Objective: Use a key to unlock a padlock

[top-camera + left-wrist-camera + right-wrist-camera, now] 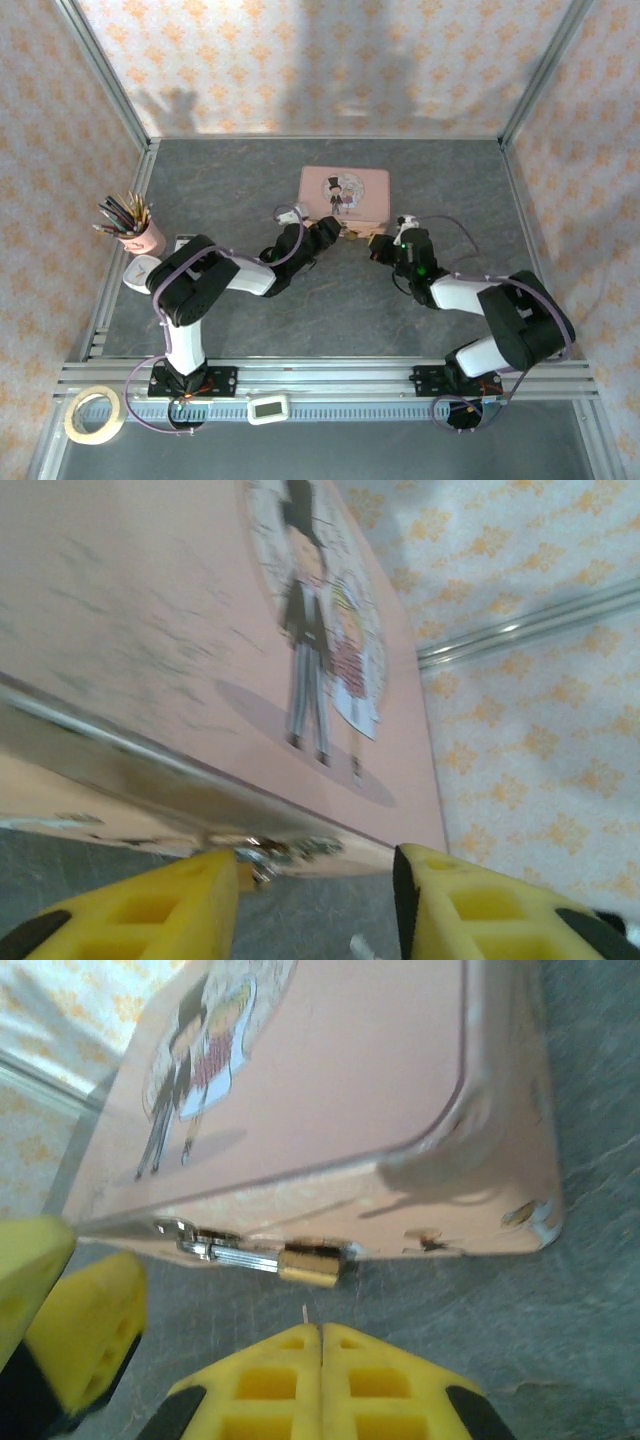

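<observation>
The padlock lies loose along the front side of the tin, so my left gripper should hold its brass body (311,1266) and keep it out for the key.
The tiny brass padlock (308,1260) hangs by its silvery shackle (235,1253) from the hasp on the front wall of the pink picture tin (330,1090), lying sideways just above the table. My right gripper (321,1328) is shut a little below the padlock body, with a thin key tip (305,1312) poking out between its fingers and not touching the lock. My left gripper (315,890) is open, facing the tin's front wall (200,630), and the blurred padlock (255,865) sits by its left finger. From above, both grippers (335,232) (380,245) flank the padlock (352,234).
A pink cup of pencils (140,228) stands at the left wall. A tape roll (95,413) and a small white device (268,408) lie on the near rail. Patterned walls enclose the grey table (330,300).
</observation>
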You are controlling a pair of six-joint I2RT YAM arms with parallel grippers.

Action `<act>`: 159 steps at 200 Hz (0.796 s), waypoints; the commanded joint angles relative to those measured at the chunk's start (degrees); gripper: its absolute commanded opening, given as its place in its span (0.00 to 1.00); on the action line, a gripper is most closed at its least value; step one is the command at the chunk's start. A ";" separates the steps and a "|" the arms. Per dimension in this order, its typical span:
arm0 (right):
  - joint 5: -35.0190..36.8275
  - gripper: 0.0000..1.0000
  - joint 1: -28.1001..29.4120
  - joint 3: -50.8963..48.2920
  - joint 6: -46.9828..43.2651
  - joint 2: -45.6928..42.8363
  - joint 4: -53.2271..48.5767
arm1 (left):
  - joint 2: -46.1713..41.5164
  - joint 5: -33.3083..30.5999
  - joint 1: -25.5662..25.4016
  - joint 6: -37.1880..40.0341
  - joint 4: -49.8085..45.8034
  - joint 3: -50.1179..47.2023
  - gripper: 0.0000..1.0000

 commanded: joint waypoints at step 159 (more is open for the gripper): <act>3.35 0.00 -6.03 -5.82 -0.30 -14.21 -1.39 | 18.21 -19.82 -3.87 9.02 -47.93 32.74 0.56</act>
